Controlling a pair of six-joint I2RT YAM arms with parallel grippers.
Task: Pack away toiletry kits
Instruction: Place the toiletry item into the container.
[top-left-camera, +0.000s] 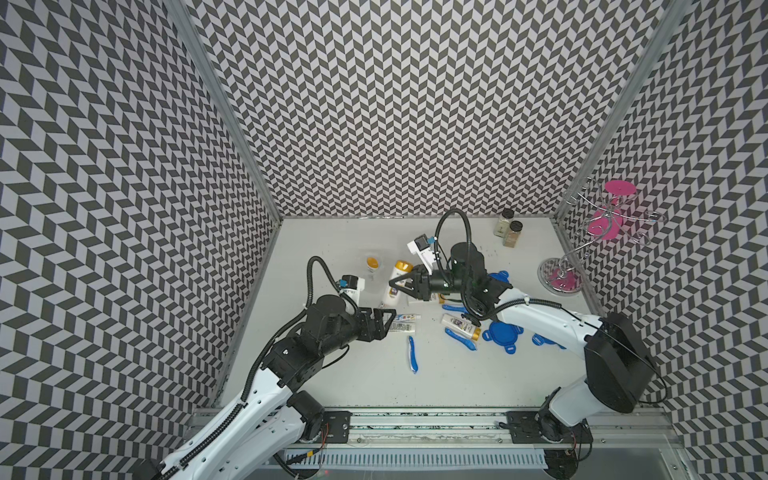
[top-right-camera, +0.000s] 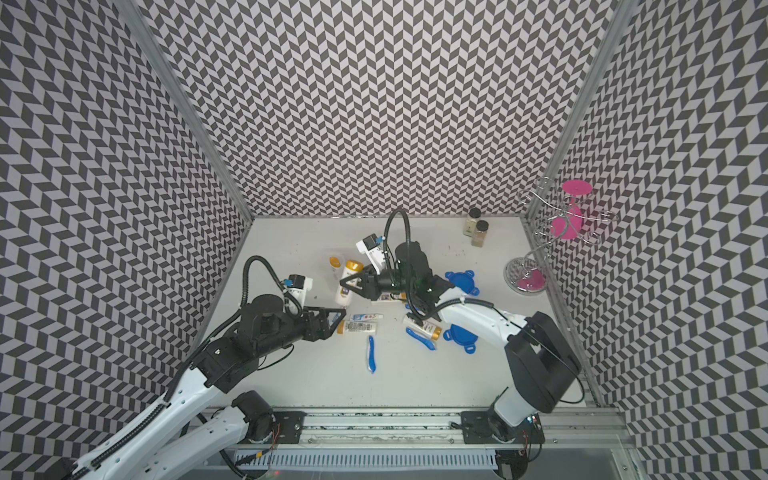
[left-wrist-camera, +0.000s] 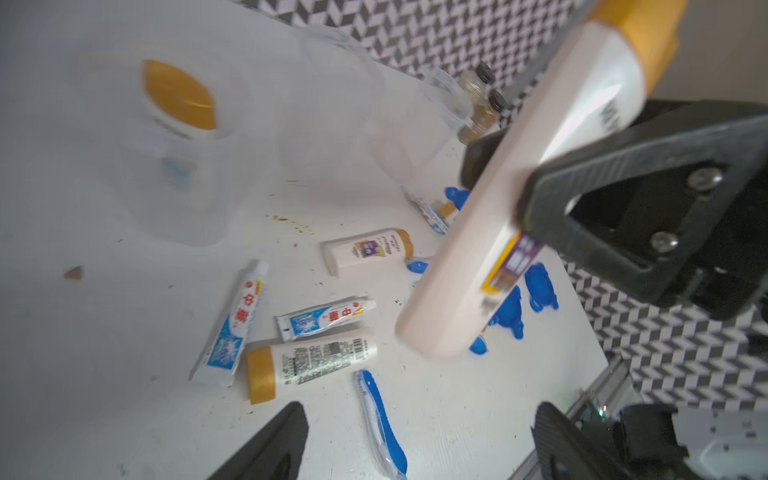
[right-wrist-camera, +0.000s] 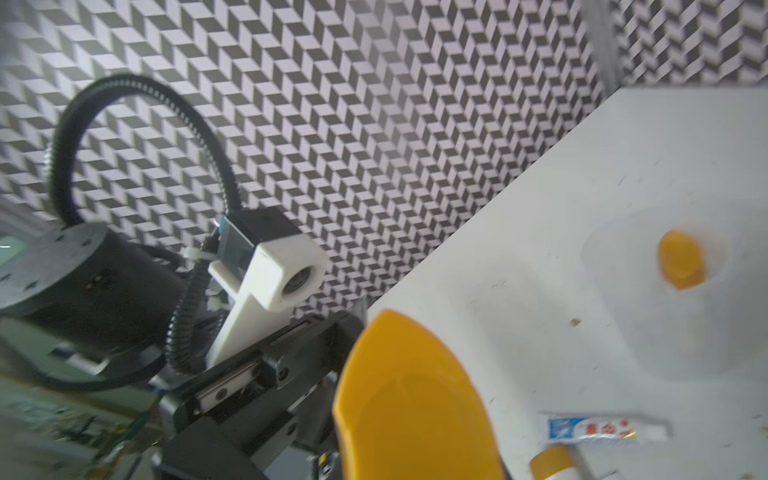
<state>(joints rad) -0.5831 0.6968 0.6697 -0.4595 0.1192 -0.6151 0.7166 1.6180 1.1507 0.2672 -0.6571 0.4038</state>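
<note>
I need to let go of the white tube with my right gripper inside the clear cup (top-left-camera: 372, 275) (right-wrist-camera: 689, 297), next to the other gold-capped tube.
My right gripper (top-left-camera: 400, 285) is shut on a white tube with a gold cap (top-left-camera: 395, 282), held tilted above the table; the tube (left-wrist-camera: 519, 199) fills the left wrist view and its cap (right-wrist-camera: 411, 403) fills the right wrist view. My left gripper (top-left-camera: 384, 324) is open, just left of a toothpaste tube (top-left-camera: 405, 318) and a barcode-side white tube (top-left-camera: 402, 329). Between its jaws (left-wrist-camera: 415, 440) the left wrist view shows a blue toothbrush (left-wrist-camera: 380, 419) lying on the table below. A clear cup (top-left-camera: 372, 266) holds another gold-capped tube (left-wrist-camera: 178, 95).
More kit pieces lie right of centre: a gold-capped tube (top-left-camera: 459, 325), a toothbrush (top-left-camera: 459, 338) and blue lids (top-left-camera: 503, 332). Two black-capped spice jars (top-left-camera: 510, 227) stand at the back. A wire stand with pink discs (top-left-camera: 602, 232) is in the right back corner. Patterned walls enclose the table.
</note>
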